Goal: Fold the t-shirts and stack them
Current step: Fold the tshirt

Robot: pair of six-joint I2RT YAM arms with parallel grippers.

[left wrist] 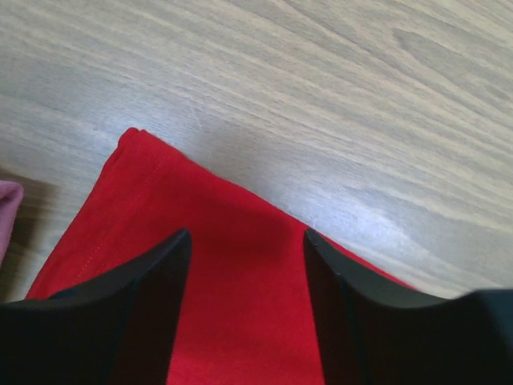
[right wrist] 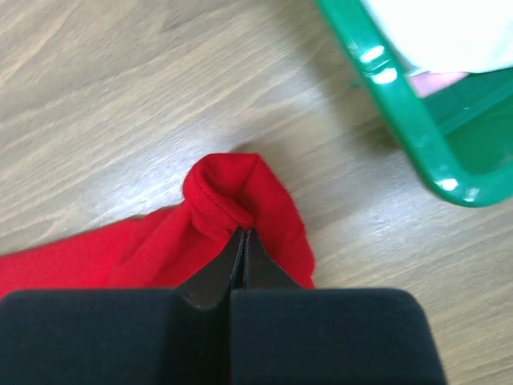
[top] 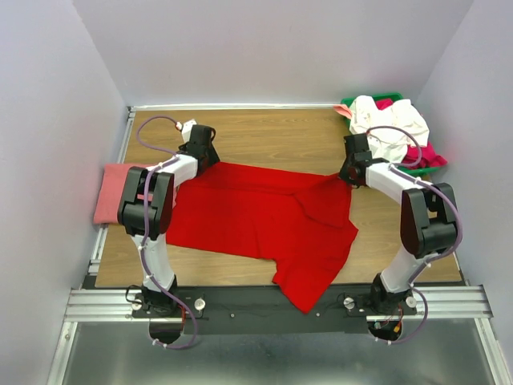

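My right gripper should open, as the red t-shirt's far edge slants and its corner bunches in it, then retake the t-shirt's corner (right wrist: 240, 180) and pull that edge straight.
A bright red t-shirt (top: 256, 212) lies spread across the middle of the table, one part hanging over the near edge. My left gripper (top: 200, 152) is at its far left corner. In the left wrist view the left gripper (left wrist: 246, 234) is open, its two fingers apart with the red cloth (left wrist: 240, 297) flat between them. My right gripper (top: 350, 172) is at the shirt's far right corner. There the right gripper (right wrist: 243, 231) is shut on a bunched fold of the red hem (right wrist: 232, 188). A salmon-pink folded t-shirt (top: 112, 192) lies at the left table edge.
A green tray (top: 350, 102) at the back right holds a heap of white t-shirt (top: 389, 124) and magenta t-shirt (top: 425, 154). The tray's rim (right wrist: 409, 120) is close to the right gripper. The pink shirt's edge (left wrist: 6, 208) shows beside the red corner.
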